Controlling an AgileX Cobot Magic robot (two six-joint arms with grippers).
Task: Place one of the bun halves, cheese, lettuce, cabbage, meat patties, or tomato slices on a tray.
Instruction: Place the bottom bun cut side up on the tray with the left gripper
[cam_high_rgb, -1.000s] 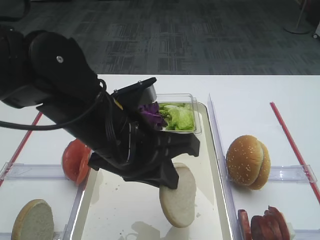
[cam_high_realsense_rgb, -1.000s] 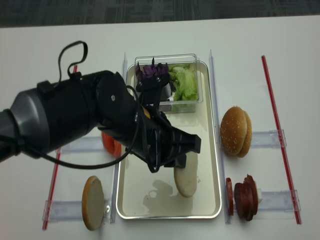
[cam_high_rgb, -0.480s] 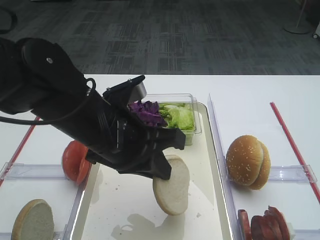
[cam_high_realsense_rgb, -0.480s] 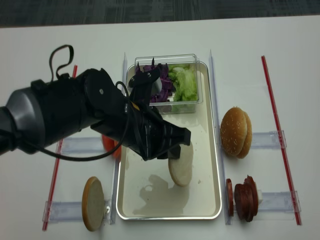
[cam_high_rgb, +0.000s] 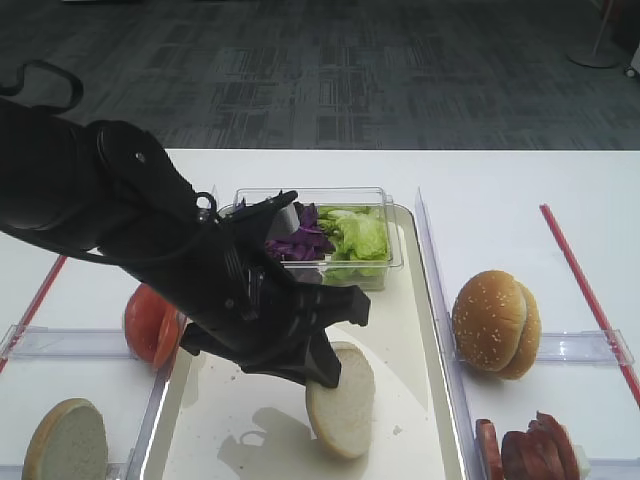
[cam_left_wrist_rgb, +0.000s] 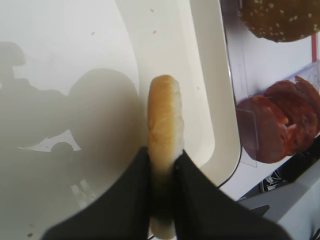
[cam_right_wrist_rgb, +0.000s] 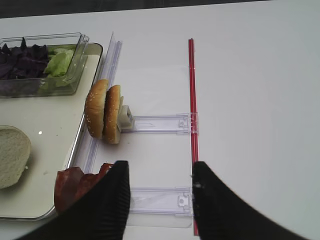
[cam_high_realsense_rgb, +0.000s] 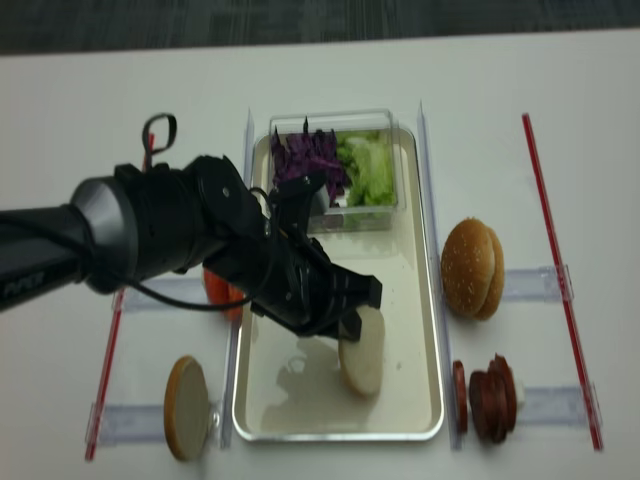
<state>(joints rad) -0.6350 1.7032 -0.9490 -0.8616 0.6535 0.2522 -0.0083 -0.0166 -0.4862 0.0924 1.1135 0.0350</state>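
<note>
I need to release the pale bun half, now held on edge low over the tray, from my left gripper on the cream tray's bare near half (cam_high_realsense_rgb: 354, 359) (cam_left_wrist_rgb: 142, 132), toward the meat patties.
My left gripper (cam_high_rgb: 325, 365) is shut on a pale bun half (cam_high_rgb: 342, 410), held on edge low over the cream tray (cam_high_rgb: 400, 320). The left wrist view shows the bun half (cam_left_wrist_rgb: 162, 115) edge-on between the black fingers (cam_left_wrist_rgb: 192, 180), above the tray (cam_left_wrist_rgb: 165, 40). Whether it touches the tray I cannot tell. Lettuce (cam_high_rgb: 355, 235) and cabbage (cam_high_rgb: 298, 240) fill a clear tub at the tray's far end. Tomato slices (cam_high_rgb: 150, 322) sit left of the tray, meat patties (cam_high_rgb: 530, 450) right. My right gripper (cam_right_wrist_rgb: 160, 170) is open over bare table. Cheese is out of view.
A sesame bun (cam_high_rgb: 495, 322) stands on a clear holder right of the tray. Another bun half (cam_high_rgb: 65, 440) stands at the near left. Red strips (cam_high_rgb: 585, 285) run along the table's sides. A clear holder (cam_right_wrist_rgb: 160, 200) lies under my right gripper.
The left arm has lowered toward the tray with the bun half, bringing it closer to the tray's surface. Its shadow has drawn in under it.
</note>
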